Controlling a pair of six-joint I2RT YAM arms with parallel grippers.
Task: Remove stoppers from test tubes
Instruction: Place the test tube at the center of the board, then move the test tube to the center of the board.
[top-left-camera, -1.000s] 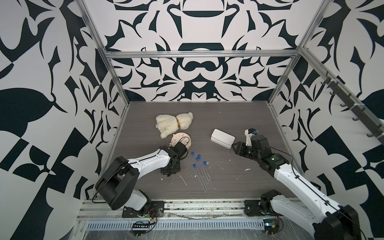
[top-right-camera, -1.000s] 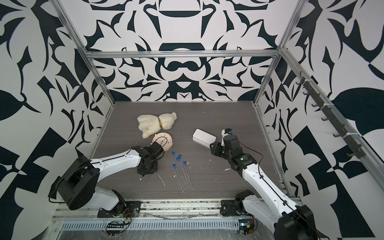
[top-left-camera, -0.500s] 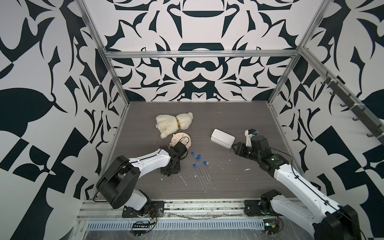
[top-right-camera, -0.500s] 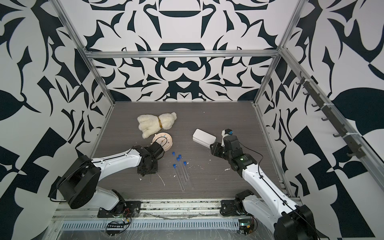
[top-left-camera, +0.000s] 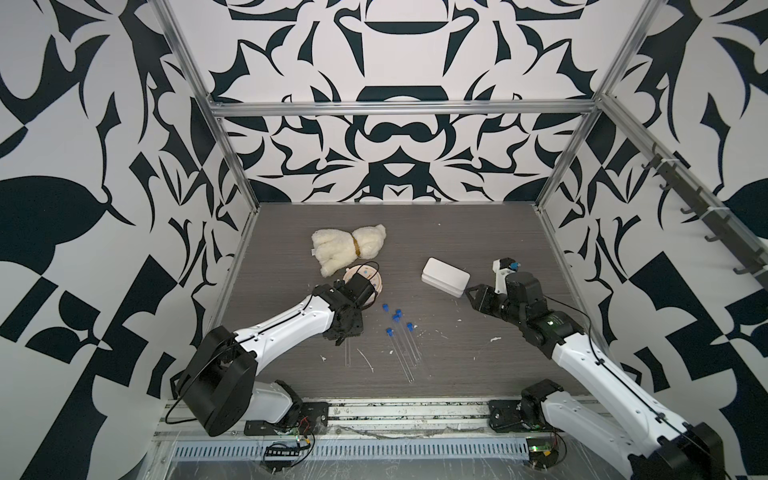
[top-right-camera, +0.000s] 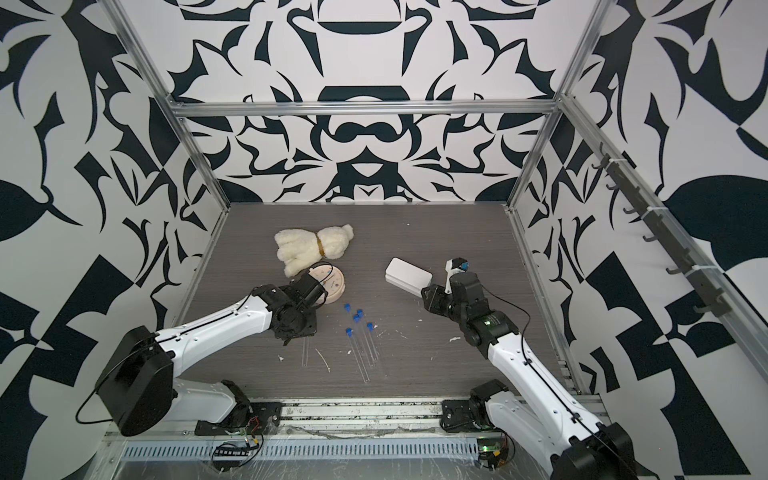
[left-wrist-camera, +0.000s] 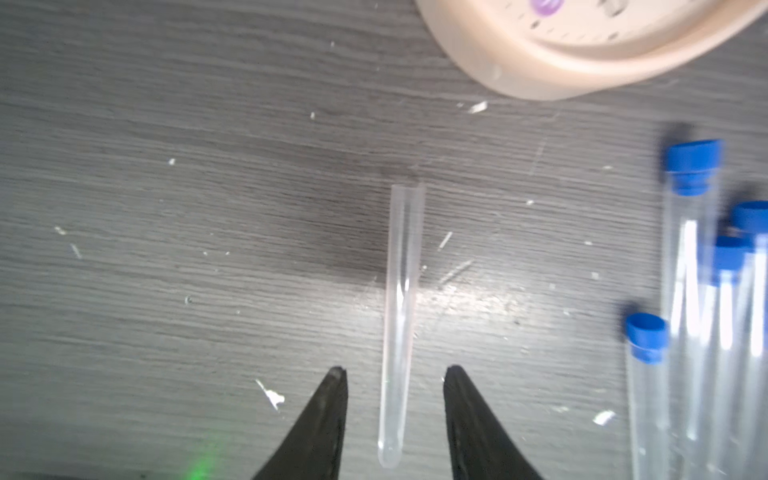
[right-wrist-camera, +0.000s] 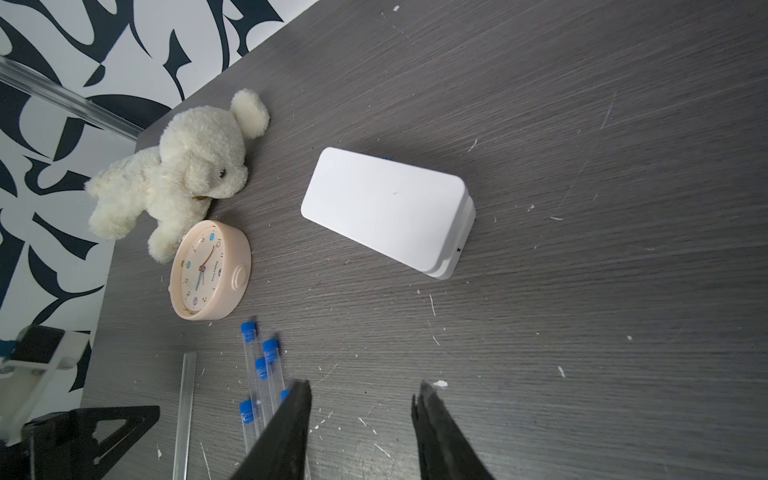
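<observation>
The robot's left gripper will next close on the middle of the body (top-left-camera: 399, 356) (left-wrist-camera: 652, 460) of the capped test tube that is nearest the tube that has lost its stopper.
Several clear test tubes (top-left-camera: 402, 358) lie side by side mid-table, each with a bright blue stopper (top-left-camera: 390, 332) at its far end; both top views show them, and the caps (left-wrist-camera: 692, 164) sit at the edge of the left wrist view. One more tube (left-wrist-camera: 399, 316) lies apart, without a stopper, its mouth bare. My left gripper (left-wrist-camera: 395, 369) is open astride this tube's rounded end, the fingers clear of it on both sides. My right gripper (right-wrist-camera: 362, 384) hangs open and empty over bare table right of the capped tubes (right-wrist-camera: 266, 386).
A peach round clock (top-left-camera: 365, 276) lies just beyond my left wrist, with a cream plush toy (top-left-camera: 345, 249) behind it. A white box (top-left-camera: 444, 276) sits in front of my right gripper (top-left-camera: 471, 293). White flecks dot the tabletop.
My left gripper has opened, and the bare tube now lies loose between its fingers. The right arm has moved slightly to the right.
</observation>
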